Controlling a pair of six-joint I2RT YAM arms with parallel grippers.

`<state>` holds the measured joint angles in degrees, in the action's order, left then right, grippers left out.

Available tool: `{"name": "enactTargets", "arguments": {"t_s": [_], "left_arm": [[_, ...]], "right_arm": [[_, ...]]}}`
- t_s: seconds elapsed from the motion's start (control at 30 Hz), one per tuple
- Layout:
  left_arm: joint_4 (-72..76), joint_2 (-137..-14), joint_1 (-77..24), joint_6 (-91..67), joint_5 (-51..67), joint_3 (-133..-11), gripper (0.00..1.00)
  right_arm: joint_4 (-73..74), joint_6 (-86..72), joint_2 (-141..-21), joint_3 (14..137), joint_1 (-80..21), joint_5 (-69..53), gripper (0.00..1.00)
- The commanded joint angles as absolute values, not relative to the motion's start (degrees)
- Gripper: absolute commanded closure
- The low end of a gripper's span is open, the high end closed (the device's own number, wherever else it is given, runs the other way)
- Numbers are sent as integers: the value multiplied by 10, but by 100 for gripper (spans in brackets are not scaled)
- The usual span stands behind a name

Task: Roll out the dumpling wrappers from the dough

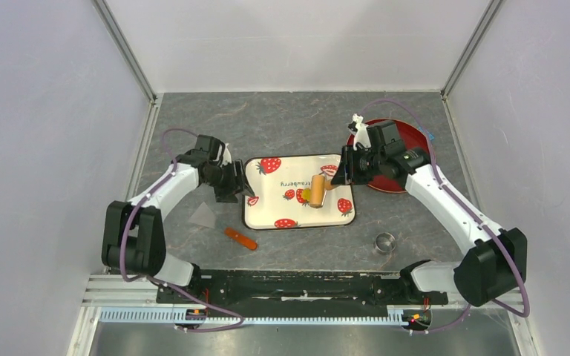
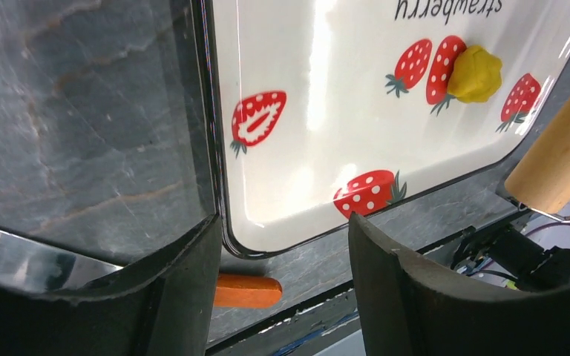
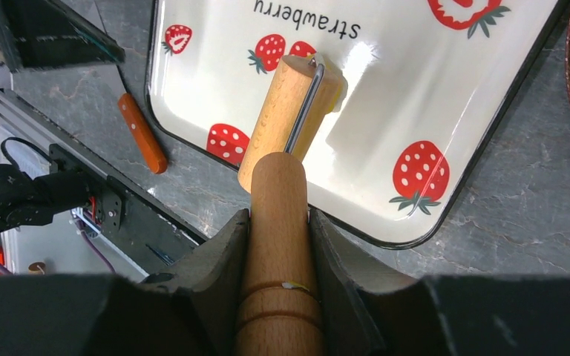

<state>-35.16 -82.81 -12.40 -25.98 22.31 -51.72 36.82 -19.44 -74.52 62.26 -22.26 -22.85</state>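
Observation:
Next, my left gripper pinches the tray's straight edge (image 2: pixel 220 194) and holds it still before I roll, because the tray still sits loose below that open gripper.
A lump of yellow dough (image 1: pixel 306 195) lies on the white strawberry tray (image 1: pixel 282 213), right of its middle. It shows clearly in the left wrist view (image 2: pixel 475 73). My right gripper (image 1: pixel 339 175) is shut on the handle of the tan wooden roller (image 1: pixel 317 190), whose drum (image 3: pixel 289 119) is held in the air above the tray. The drum hides the dough in the right wrist view. My left gripper (image 1: pixel 243 194) is open at the tray's left edge. The tray's near-left corner (image 2: pixel 226 237) lies below its fingers (image 2: pixel 401 282). No flat round wrapper is in view.
The scraper's orange handle (image 1: pixel 240 238) lies in front of the tray's left corner, and also shows in the right wrist view (image 3: pixel 142 133). A metal ring cutter (image 1: pixel 385 241) stands at the front right. A red plate (image 1: pixel 410 133) is behind my right arm. The scraper's metal blade lies at the left.

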Motion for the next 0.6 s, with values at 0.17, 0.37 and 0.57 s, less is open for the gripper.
{"name": "enactTargets", "arguments": {"t_s": [0.17,0.37,0.57], "left_arm": [[-413,-924,-114,-143,213,-604,34],[-371,-927,-114,-154,224,-583,37],[-372,-953,-114,-167,198,-588,38]], "right_arm": [[426,-160,-781,712,-222,-207,100],[480,-145,-828,784,-232,-206,100],[545,-136,-889,895,-250,-168,100]]}}
